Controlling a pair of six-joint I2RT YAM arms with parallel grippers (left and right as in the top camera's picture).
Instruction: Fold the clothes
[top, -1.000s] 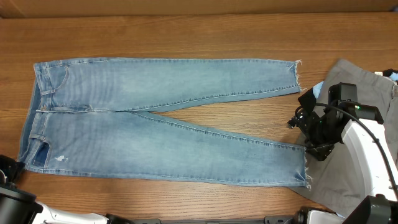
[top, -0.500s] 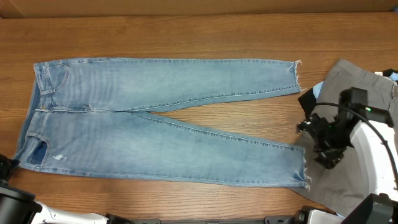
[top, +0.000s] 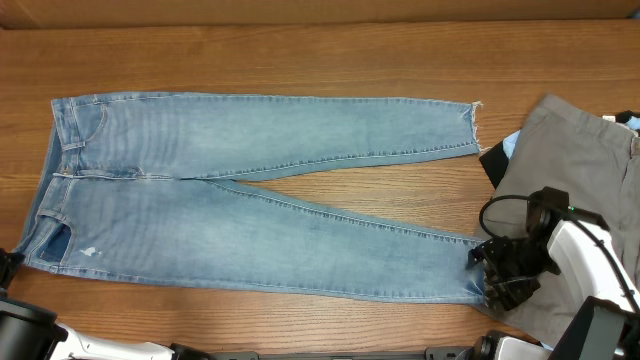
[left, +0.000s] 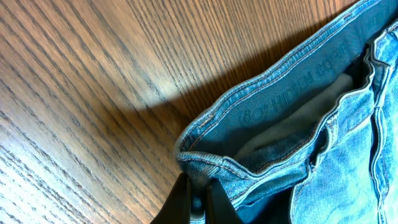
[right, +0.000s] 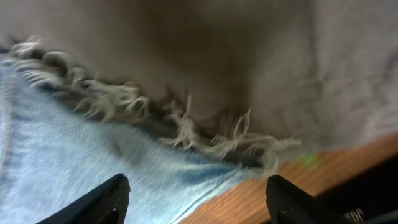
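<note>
The frayed hem of the near leg lies loose inside my open right gripper, so next I pinch the hem's near corner (right: 256, 167) before both grippers fold the jeans over.
Light-blue jeans (top: 250, 200) lie flat on the wooden table (top: 300, 60), waistband at the left, both legs running right to frayed hems. At the near-left waist corner my left gripper (top: 10, 262) shows only at the frame edge. In the left wrist view that gripper (left: 200, 202) is shut on the folded waistband (left: 280, 74) corner. My right gripper (top: 490, 278) sits at the near leg's hem. In the right wrist view it (right: 196, 199) stands open, fingers either side of the frayed hem (right: 186, 124), nothing pinched.
Grey trousers (top: 570, 150) lie at the right, touching the near hem, and also fill the right wrist view's background (right: 280, 56). A black piece (top: 492, 160) and a pale-blue piece (top: 512, 145) poke out beside them. The table's front edge runs close below the right gripper.
The right arm has swung from beside the trousers toward the front, down onto the near leg's hem, its jaws a little narrower. The waist end has slid slightly left.
</note>
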